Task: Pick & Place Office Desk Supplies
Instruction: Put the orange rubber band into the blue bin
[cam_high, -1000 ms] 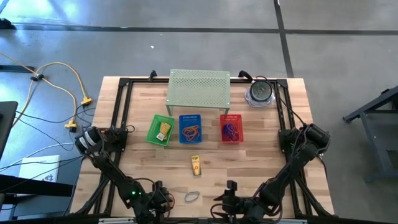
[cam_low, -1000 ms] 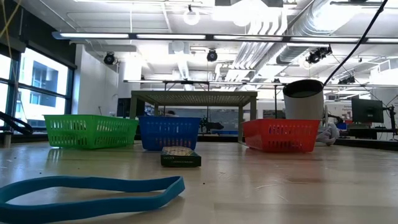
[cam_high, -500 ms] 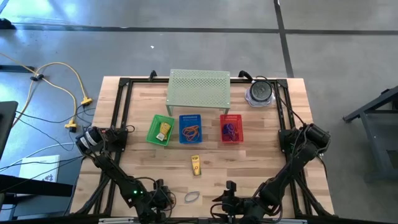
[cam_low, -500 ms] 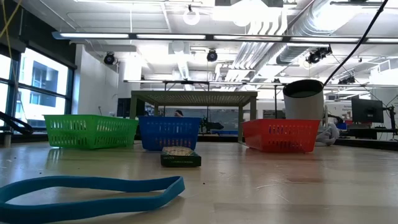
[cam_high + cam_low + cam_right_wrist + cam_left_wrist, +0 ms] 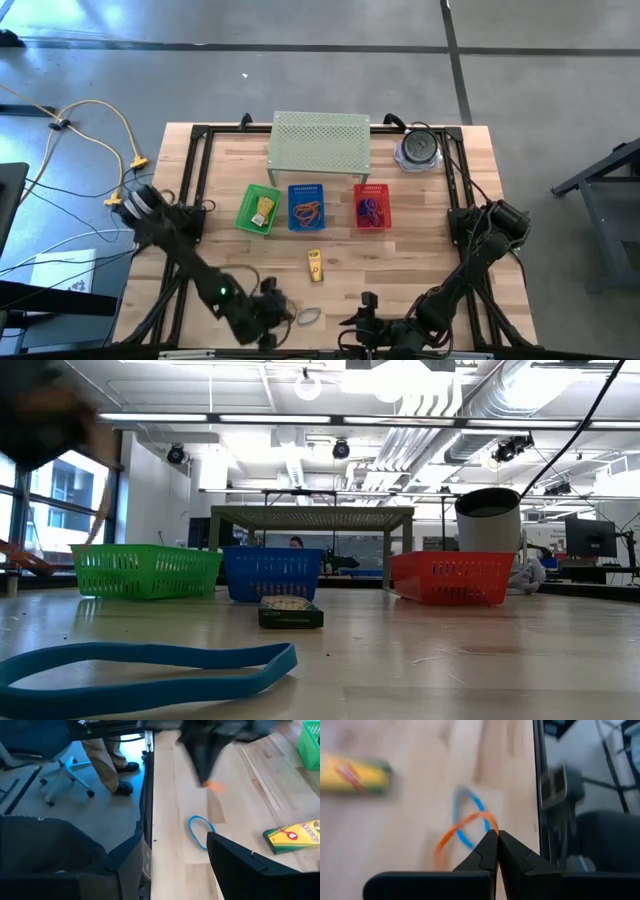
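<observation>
The robot's left gripper will release the orange rubber band onto the other orange rubber bands inside the blue basket (image 5: 308,212).
A yellow-gold crayon packet (image 5: 314,264) (image 5: 290,612) (image 5: 292,836) lies flat mid-table. A blue rubber band (image 5: 308,317) (image 5: 150,665) (image 5: 199,831) lies flat by the near edge. My left gripper (image 5: 278,305) (image 5: 497,834) (image 5: 205,775) is just left of that band, shut on an orange rubber band (image 5: 451,837). My right gripper (image 5: 368,300) (image 5: 176,845) waits open at the near edge, right of the blue band. Other bands and a packet lie in the three baskets. My left gripper pinches the orange rubber band between its two fingertips at one end of the loop (image 5: 491,821). The rest of the loop reaches out past the fingertips over the blue band (image 5: 481,809). Whether it touches the table, I cannot tell.
Green (image 5: 260,209), blue (image 5: 307,206) and red (image 5: 372,207) baskets stand in a row in front of the pale green perforated shelf (image 5: 320,140). A round grey-and-clear object (image 5: 418,148) is at the far right. A person's legs (image 5: 102,755) and a chair are off the near edge.
My left arm has swung toward the table's right, bringing its gripper closer to the blue rubber band, and it now shows blurred in the low view's upper left. The blue band and the packet lie where they were.
</observation>
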You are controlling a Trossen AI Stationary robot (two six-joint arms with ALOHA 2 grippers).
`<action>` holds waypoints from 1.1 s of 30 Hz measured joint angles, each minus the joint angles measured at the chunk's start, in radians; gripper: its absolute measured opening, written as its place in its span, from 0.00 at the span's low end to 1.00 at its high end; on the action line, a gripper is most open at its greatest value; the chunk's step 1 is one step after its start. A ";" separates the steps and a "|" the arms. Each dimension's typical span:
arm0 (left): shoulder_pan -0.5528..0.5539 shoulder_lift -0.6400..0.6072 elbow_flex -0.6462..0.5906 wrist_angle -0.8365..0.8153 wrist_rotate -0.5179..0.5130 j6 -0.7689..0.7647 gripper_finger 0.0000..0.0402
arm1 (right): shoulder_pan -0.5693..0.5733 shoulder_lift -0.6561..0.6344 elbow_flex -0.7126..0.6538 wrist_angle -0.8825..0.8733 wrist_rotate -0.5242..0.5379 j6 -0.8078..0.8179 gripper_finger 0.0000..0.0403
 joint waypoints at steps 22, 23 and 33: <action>0.808 -0.264 0.002 -0.332 0.455 0.534 0.00 | 0.000 0.001 0.000 -0.025 -0.002 -0.304 0.51; 0.833 -0.260 0.002 -0.337 0.476 0.551 0.00 | -0.002 0.001 0.000 -0.030 -0.001 -0.316 0.51; 0.984 -0.183 0.001 -0.417 0.612 0.697 0.01 | -0.047 0.003 0.001 -0.079 -0.001 -0.370 0.51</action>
